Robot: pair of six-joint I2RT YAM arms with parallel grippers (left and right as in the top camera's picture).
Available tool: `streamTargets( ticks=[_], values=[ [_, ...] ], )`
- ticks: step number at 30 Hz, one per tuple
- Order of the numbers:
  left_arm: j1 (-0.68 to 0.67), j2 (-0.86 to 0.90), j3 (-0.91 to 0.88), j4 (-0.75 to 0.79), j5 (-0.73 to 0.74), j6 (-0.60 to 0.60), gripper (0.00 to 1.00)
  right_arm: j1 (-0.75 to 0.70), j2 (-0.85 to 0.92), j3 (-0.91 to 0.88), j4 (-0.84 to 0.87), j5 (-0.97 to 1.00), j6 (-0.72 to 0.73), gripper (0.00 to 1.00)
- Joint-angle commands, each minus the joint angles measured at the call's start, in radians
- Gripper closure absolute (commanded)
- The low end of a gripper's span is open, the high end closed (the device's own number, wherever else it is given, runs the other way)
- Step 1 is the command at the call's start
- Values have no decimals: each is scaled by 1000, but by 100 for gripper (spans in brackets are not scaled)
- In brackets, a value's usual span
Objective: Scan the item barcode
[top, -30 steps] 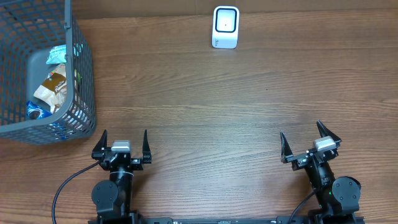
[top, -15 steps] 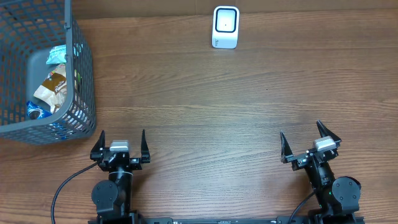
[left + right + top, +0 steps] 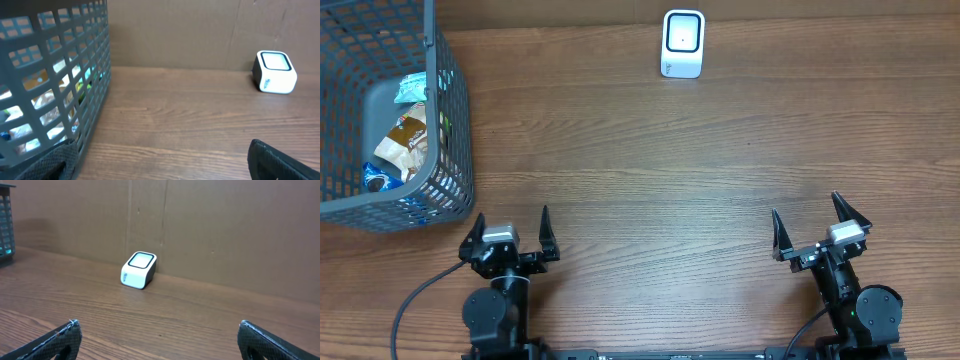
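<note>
Next, the middle of the brown and white bag [image 3: 408, 140], between the teal and blue packets in the grey mesh basket, should be gripped by my left gripper.
The white barcode scanner [image 3: 682, 43] stands at the far middle of the table, also seen in the left wrist view [image 3: 275, 72] and the right wrist view [image 3: 139, 270]. Several packaged items [image 3: 402, 138] lie in the grey mesh basket [image 3: 455, 150] at the far left, partly visible through its wall [image 3: 60, 75]. My left gripper [image 3: 509, 217] is open and empty near the front edge, just right of the basket's near corner. My right gripper [image 3: 805, 208] is open and empty at the front right. Bare wood shows between each gripper's fingers.
A brown wall backs the table behind the scanner. Cables trail from both arm bases at the front edge. The basket's wall rises close to my left gripper's left finger [image 3: 50, 160].
My left gripper has shifted a little to the left and up, toward the basket's corner. The right gripper has barely moved. Both stay open.
</note>
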Motion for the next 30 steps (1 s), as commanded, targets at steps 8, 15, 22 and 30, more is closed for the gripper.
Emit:
streamTargets(
  ticks=[8,15,22,30],
  values=[
    [10,332,326,-51,93,-21,0,-7,-12,91,-53,-6,48,0],
    [10,562,522,-84,233,-19,0,-7,-12,180,-171,-6,47,0],
    [10,668,645,-153,251,-19,0,-7,-12,202,-206,5,44,0],
    [10,677,718,-173,251,-19,0,-7,-12,295,-256,2,44,0]
  ],
)
